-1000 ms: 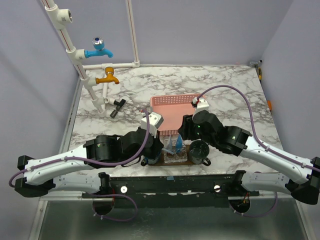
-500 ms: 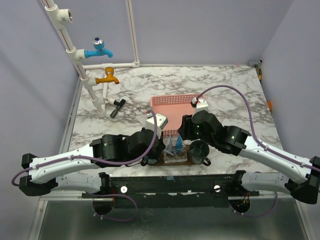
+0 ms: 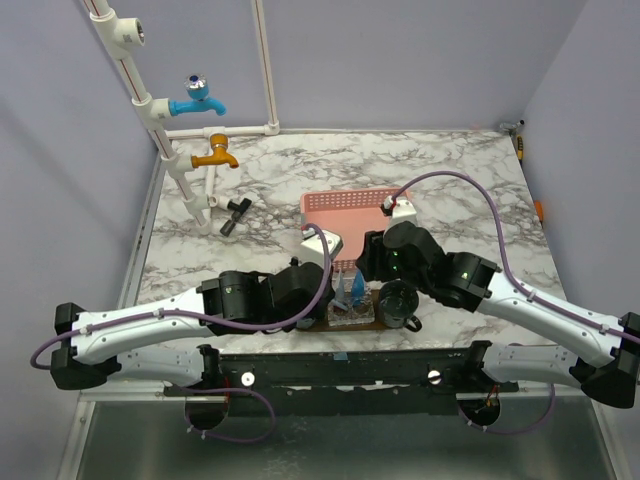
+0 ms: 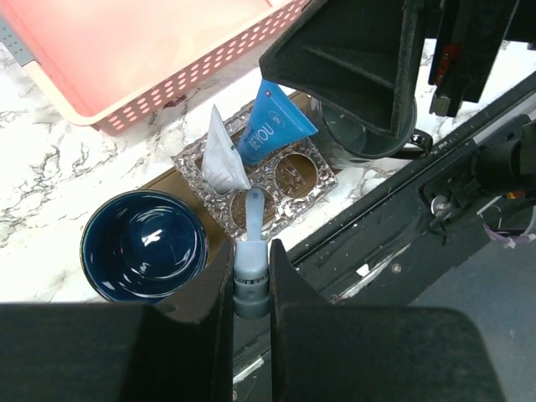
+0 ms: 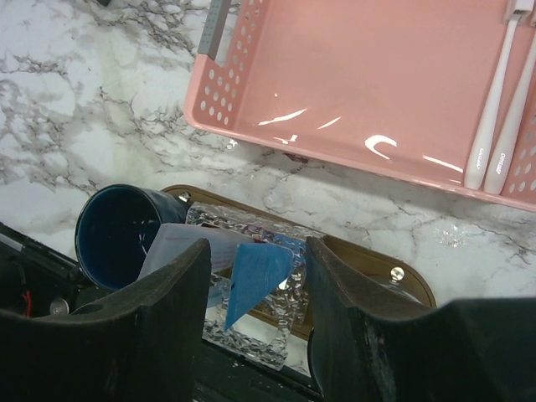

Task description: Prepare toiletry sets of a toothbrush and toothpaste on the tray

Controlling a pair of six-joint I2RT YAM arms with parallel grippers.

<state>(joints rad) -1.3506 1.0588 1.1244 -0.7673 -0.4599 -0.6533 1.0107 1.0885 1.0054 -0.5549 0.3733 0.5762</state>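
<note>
My left gripper needs to let go of the light-blue toothbrush in the holder's near hole (image 3: 342, 312) (image 4: 253, 209) in front of the white tube. The toothbrush now points down at that hole.
My left gripper (image 4: 251, 272) is shut on the thick end of a light-blue toothbrush (image 4: 251, 230). The brush points down at a near hole of a clear glass holder (image 4: 289, 180) on the dark wood tray (image 4: 166, 180). A white tube (image 4: 222, 159) and a blue tube (image 4: 272, 134) stand tilted in the holder. My right gripper (image 5: 255, 260) is open, with a finger on each side of the blue tube (image 5: 251, 280) and not touching it. In the top view both grippers meet over the tray (image 3: 366, 322), left gripper (image 3: 335, 288), right gripper (image 3: 372, 262).
The pink basket (image 5: 352, 75) behind the tray holds two white toothbrushes (image 5: 494, 100). A dark blue cup (image 4: 144, 245) stands at the tray's left end and a grey mug (image 4: 360, 142) at its right. Pipes and taps (image 3: 200, 100) stand at the far left.
My left arm has moved right toward the holder with the toothbrush in its grip. The right arm has stayed almost still over the tray.
</note>
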